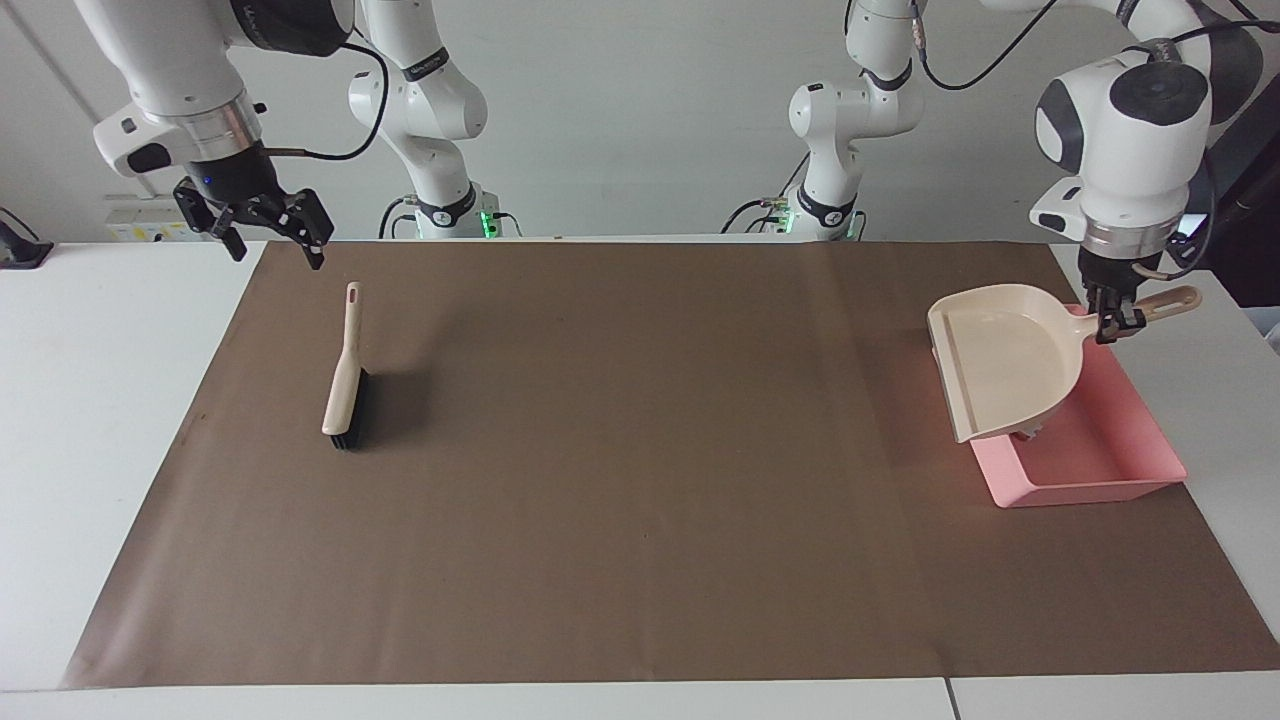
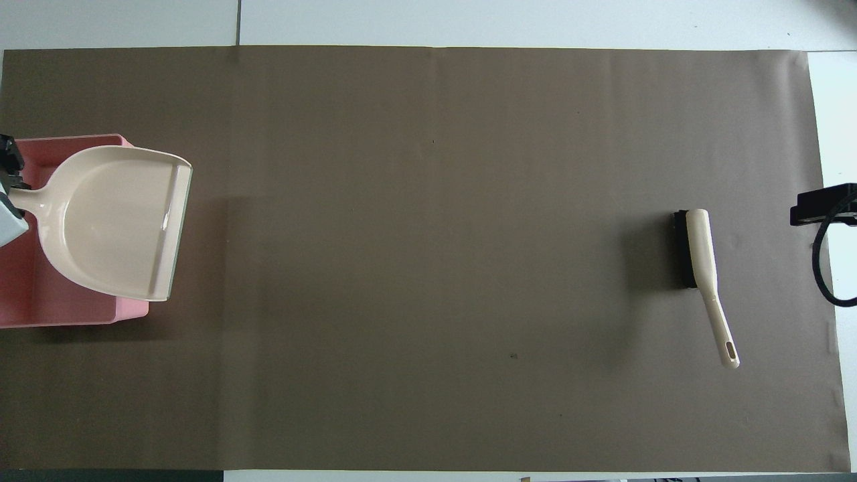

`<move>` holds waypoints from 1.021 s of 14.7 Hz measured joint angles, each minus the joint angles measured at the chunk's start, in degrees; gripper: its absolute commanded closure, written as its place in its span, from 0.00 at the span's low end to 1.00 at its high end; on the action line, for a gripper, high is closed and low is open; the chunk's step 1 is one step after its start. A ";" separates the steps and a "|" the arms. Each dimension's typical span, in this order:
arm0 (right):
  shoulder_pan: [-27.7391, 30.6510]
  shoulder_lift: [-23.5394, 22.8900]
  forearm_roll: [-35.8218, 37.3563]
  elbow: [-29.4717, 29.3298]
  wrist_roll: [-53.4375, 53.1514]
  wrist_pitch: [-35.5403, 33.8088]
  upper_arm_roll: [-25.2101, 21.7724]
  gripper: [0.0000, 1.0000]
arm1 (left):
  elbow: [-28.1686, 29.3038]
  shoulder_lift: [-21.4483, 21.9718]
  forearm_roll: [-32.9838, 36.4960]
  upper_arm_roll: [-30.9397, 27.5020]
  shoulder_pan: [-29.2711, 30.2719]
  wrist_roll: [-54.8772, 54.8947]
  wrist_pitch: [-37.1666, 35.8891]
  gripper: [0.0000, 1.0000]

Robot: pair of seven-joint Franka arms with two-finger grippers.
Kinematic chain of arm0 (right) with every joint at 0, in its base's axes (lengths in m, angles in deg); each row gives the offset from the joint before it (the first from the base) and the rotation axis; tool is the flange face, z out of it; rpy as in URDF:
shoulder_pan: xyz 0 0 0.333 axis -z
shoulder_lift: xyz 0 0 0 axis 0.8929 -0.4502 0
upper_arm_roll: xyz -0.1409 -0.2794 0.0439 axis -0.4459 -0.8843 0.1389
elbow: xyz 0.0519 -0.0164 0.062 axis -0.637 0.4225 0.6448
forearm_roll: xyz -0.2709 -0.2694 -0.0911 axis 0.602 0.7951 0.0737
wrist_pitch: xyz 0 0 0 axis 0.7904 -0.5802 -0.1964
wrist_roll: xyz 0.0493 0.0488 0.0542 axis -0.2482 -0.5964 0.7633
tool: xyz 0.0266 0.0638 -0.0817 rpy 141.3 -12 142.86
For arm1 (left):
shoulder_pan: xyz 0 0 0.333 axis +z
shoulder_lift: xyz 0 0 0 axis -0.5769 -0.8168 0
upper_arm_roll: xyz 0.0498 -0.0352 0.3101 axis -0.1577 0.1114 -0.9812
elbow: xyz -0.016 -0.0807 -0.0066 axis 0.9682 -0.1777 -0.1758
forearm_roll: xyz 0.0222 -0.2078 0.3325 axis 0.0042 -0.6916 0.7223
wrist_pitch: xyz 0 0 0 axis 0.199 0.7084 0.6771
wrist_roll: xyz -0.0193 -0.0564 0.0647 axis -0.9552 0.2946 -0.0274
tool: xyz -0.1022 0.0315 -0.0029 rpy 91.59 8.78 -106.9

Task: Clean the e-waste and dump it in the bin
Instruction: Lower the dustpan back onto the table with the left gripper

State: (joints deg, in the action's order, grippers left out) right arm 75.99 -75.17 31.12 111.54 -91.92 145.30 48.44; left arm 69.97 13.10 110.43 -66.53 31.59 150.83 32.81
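My left gripper is going to let go of the beige dustpan on the brown mat [image 2: 285, 252] beside the pink bin, on the same side as the brush.
The pink bin [image 1: 1110, 470] sits on the brown mat at the left arm's end of the table; it also shows in the overhead view [image 2: 40, 294]. My left gripper [image 1: 1118, 320] is shut on the handle of the beige dustpan [image 1: 1010, 355] and holds it roughly level over the bin. The dustpan [image 2: 110, 221] overhangs the bin's wall toward the table's middle. The e-waste is hidden under the dustpan. My right gripper [image 1: 270, 245] is open and empty, raised over the mat's edge near the brush's handle end.
A beige brush with black bristles [image 1: 345, 385] lies on the brown mat [image 1: 640, 480] at the right arm's end; it also shows in the overhead view [image 2: 699, 261]. White table surface surrounds the mat.
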 measured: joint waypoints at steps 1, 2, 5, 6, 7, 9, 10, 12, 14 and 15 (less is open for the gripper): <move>-0.31 -1.02 0.00 -1.22 0.00 -0.71 -0.57 0.00 | 1.87 0.23 -0.18 0.11 -2.49 -3.04 0.40 0.99; -2.11 -1.87 0.00 -1.66 0.00 -1.03 -2.39 0.00 | 3.91 0.30 -0.22 0.17 -4.98 -6.73 1.45 0.99; -9.91 -3.06 0.00 -1.72 -0.26 -1.16 -10.92 0.00 | 11.02 0.21 -0.26 0.34 -11.13 -17.51 6.77 0.99; -10.23 -3.10 0.00 -1.72 -0.26 -1.23 -11.59 0.00 | 13.26 0.12 -0.26 0.35 -12.51 -20.09 8.60 0.99; -10.22 -3.09 0.00 -1.76 -0.26 -1.34 -11.71 0.00 | 15.16 -0.06 -0.26 0.37 -13.67 -22.22 10.21 0.99; -10.34 -3.09 0.00 -1.80 -0.26 -1.49 -11.67 0.00 | 17.32 -0.70 -0.25 0.32 -14.85 -25.14 12.66 0.99; -10.29 -3.09 0.00 -1.80 -0.26 -1.63 -11.62 0.00 | 17.80 -1.07 -0.25 0.22 -14.87 -25.75 13.48 0.99; -9.73 -3.09 0.00 -1.80 -0.26 -1.84 -10.96 0.00 | 18.76 -1.76 -0.25 -0.16 -14.87 -26.08 15.53 0.98; -9.31 -3.09 0.00 -1.80 -0.26 -1.87 -10.14 0.00 | 19.52 -2.37 -0.25 -0.26 -14.90 -27.02 16.93 0.98; -9.23 -3.09 0.00 -1.80 -0.26 -1.92 -10.03 0.00 | 19.75 -2.66 -0.25 -0.25 -15.02 -27.54 17.50 0.98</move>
State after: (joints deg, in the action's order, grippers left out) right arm 66.76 -78.26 31.12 109.74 -92.18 143.38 38.41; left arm 89.72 10.44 110.18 -66.78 16.57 123.29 50.31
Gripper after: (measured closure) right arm 0.000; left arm 0.665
